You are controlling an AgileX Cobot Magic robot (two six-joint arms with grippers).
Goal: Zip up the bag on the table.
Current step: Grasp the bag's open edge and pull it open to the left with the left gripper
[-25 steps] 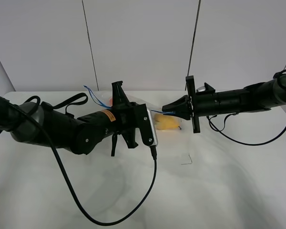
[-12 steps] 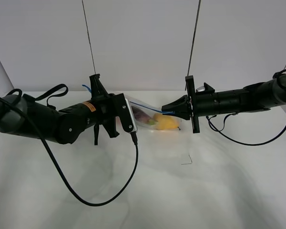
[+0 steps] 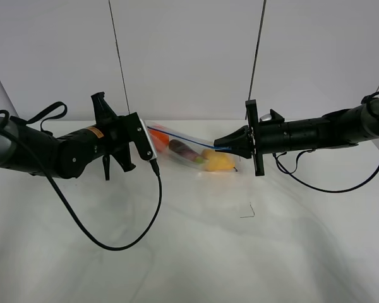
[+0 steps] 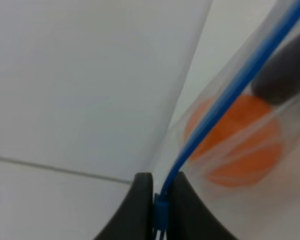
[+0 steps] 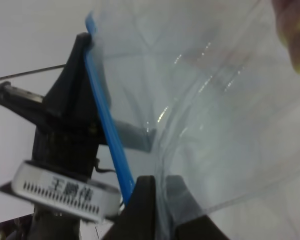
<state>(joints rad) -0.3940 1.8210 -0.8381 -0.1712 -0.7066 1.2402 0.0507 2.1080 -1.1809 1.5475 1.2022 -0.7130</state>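
Note:
Next, my left gripper releases the end of the blue zipper, now taut just above the white table, at the table's back edge (image 3: pixel 120 124), close to where the dark seam of the wall is.
The clear bag (image 3: pixel 191 153) hangs between my two grippers just above the white table (image 3: pixel 252 259). Orange, purple and yellow produce show through it. Its blue zipper strip (image 3: pixel 186 138) runs taut along the top edge. My left gripper (image 3: pixel 146 130) is shut on the strip's left end; in the left wrist view the fingertips (image 4: pixel 140 202) pinch the blue strip (image 4: pixel 225 95) beside the orange produce (image 4: pixel 237 145). My right gripper (image 3: pixel 218 144) is shut on the bag's right end. The right wrist view shows its fingers (image 5: pixel 142 205) clamping the plastic, with the strip (image 5: pixel 107 127) running outside them.
A black cable (image 3: pixel 117 243) loops from the left arm down over the table's front left. A small dark mark (image 3: pixel 247 213) lies on the table in front of the bag. A pale panelled wall (image 3: pixel 189 57) stands behind.
My left gripper has slid left along the zipper strip, from the bag's middle to its left end, uncovering the produce. The right gripper has stayed put, still gripping.

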